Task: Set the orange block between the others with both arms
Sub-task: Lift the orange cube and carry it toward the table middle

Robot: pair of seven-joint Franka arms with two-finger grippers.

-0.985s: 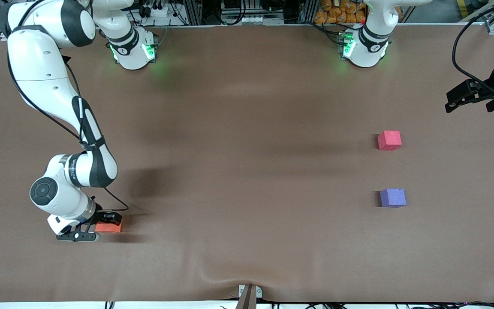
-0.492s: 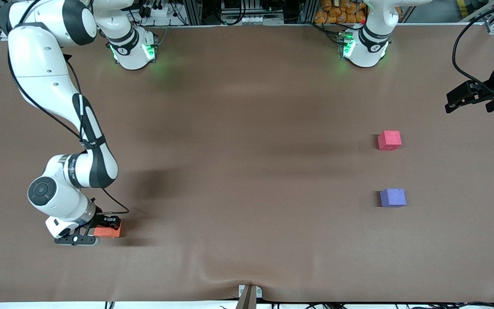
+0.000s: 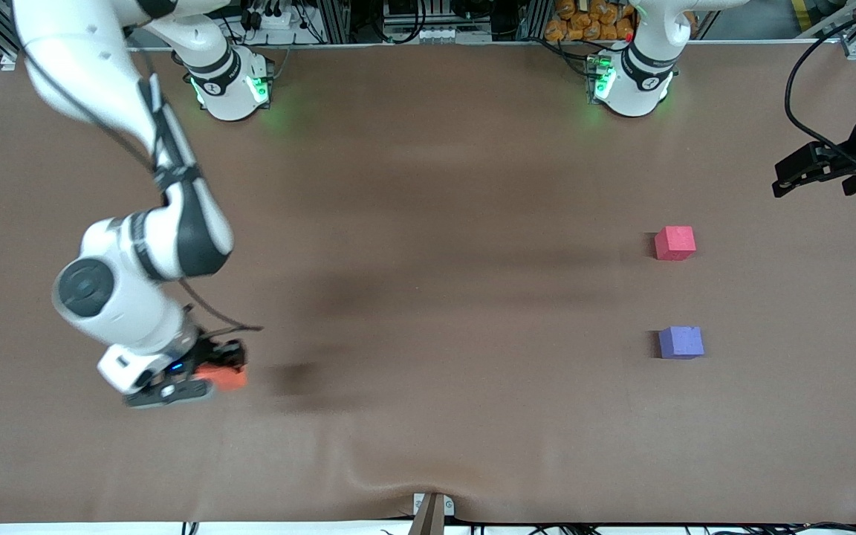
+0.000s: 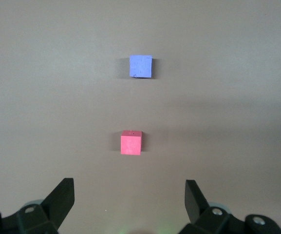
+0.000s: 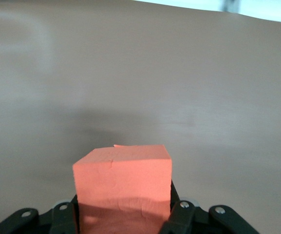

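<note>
Next, I release the orange block from my right gripper on the bare brown cover (image 3: 448, 288) near the middle of the table, short of both cubes.
My right gripper (image 3: 209, 374) is shut on the orange block (image 3: 229, 378) and holds it a little above the table, at the right arm's end. In the right wrist view the orange block (image 5: 123, 183) fills the space between the fingers of the right gripper (image 5: 123, 217). The pinkish-red cube (image 3: 675, 243) and the purple-blue cube (image 3: 681, 342) rest apart on the table toward the left arm's end, the purple one nearer the front camera. My left gripper (image 3: 807, 171) waits open in the air at that end. The left wrist view shows the red cube (image 4: 131, 142) and purple cube (image 4: 140, 66) ahead of the empty left gripper (image 4: 129, 195).
A brown cover (image 3: 428, 260) spans the table, with a wrinkle (image 3: 368, 468) by a metal bracket (image 3: 432, 513) at the front edge. The arms' bases (image 3: 231, 85) (image 3: 632, 82) stand along the table edge farthest from the front camera.
The right gripper closed on the orange block and lifted it off the table, shifting slightly toward the table's middle. The left arm stayed still.
</note>
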